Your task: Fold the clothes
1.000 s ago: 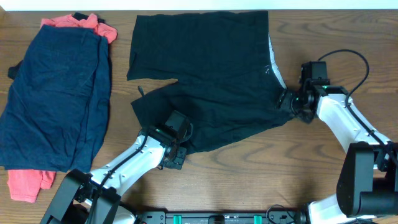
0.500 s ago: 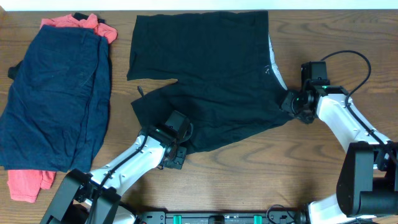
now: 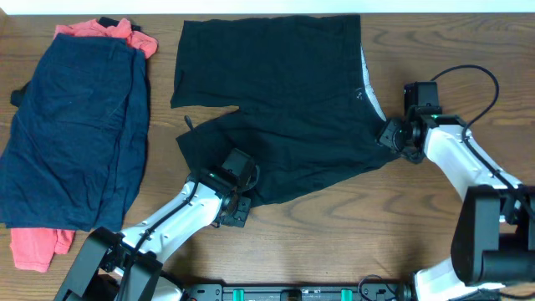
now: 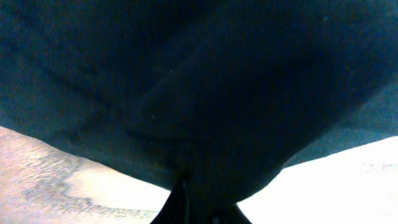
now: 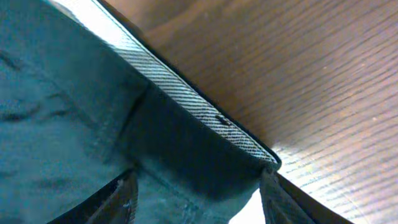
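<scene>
My left gripper is going to release the hem of the black shorts, now spread on the table's middle, just above the notch [image 3: 253,90] between the two legs.
The black shorts [image 3: 276,100] lie spread on the table's middle, their pale grey waistband lining [image 3: 369,84] showing at the right edge. My left gripper [image 3: 240,191] is at the hem of the lower leg; in the left wrist view its fingers [image 4: 199,208] are pinched shut on the black fabric [image 4: 199,81]. My right gripper [image 3: 390,137] is at the lower end of the waistband. In the right wrist view its fingers [image 5: 199,199] stand wide apart with the waistband corner [image 5: 186,102] lying between them.
Navy shorts [image 3: 75,134] lie at the left on a coral-red piece [image 3: 33,247], which also peeks out at the top [image 3: 109,32]. The wooden table [image 3: 351,226] shows bare along the front and at the right.
My right gripper has shifted slightly to the right at the waistband. The left arm and the shorts have not visibly moved.
</scene>
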You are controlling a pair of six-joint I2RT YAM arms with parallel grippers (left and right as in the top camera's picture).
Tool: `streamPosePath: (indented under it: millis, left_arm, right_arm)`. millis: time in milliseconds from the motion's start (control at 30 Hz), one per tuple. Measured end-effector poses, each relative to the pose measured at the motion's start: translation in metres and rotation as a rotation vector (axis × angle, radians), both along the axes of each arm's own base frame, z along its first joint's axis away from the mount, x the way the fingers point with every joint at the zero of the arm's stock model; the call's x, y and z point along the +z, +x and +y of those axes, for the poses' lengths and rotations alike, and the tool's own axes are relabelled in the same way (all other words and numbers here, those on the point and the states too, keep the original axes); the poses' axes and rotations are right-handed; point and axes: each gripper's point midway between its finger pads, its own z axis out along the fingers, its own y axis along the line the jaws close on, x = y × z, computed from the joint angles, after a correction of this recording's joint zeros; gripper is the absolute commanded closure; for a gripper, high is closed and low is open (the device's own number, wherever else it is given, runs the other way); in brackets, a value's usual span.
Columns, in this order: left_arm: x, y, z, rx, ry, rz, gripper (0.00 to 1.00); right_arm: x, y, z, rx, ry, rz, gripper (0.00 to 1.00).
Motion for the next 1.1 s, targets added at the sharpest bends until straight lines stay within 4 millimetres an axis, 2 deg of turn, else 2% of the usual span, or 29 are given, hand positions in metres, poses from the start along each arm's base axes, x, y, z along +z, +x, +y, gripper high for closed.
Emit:
streamPosePath:
  millis: [167,233,300,333,633,800,933,1100]
  left_arm:
    - [0.000,0.000,0.000,0.000,0.000,0.000,0.94]
    - [0.000,0.000,0.000,0.005,-0.001,0.000,0.94]
    - [0.000,0.000,0.000,0.019,-0.003,0.000,0.94]
    - [0.000,0.000,0.000,0.022,-0.003,0.000,0.94]
    - [0.000,0.000,0.000,0.040,-0.003,0.001,0.94]
    - [0.009,-0.009,0.012,0.088,0.024,0.078,0.94]
    - [0.037,0.004,0.014,0.133,0.001,0.068,0.94]
    - [0.087,0.021,0.009,0.147,-0.068,-0.045,0.94]
  right_arm:
    - [-0.018,-0.006,0.001,0.002,0.003,0.055,0.49]
    - [-0.022,-0.007,0.001,0.004,0.003,0.067,0.65]
    - [-0.023,-0.007,0.000,0.003,-0.002,0.070,0.90]
    - [-0.023,-0.007,0.000,0.001,-0.001,0.069,0.99]
    - [-0.022,-0.008,0.002,-0.001,0.008,0.079,0.99]
    - [-0.016,-0.030,-0.003,-0.018,0.024,0.154,0.99]
    - [0.020,-0.039,-0.013,-0.039,0.067,0.108,0.98]
    - [0.085,-0.049,-0.025,-0.037,0.113,-0.054,0.99]
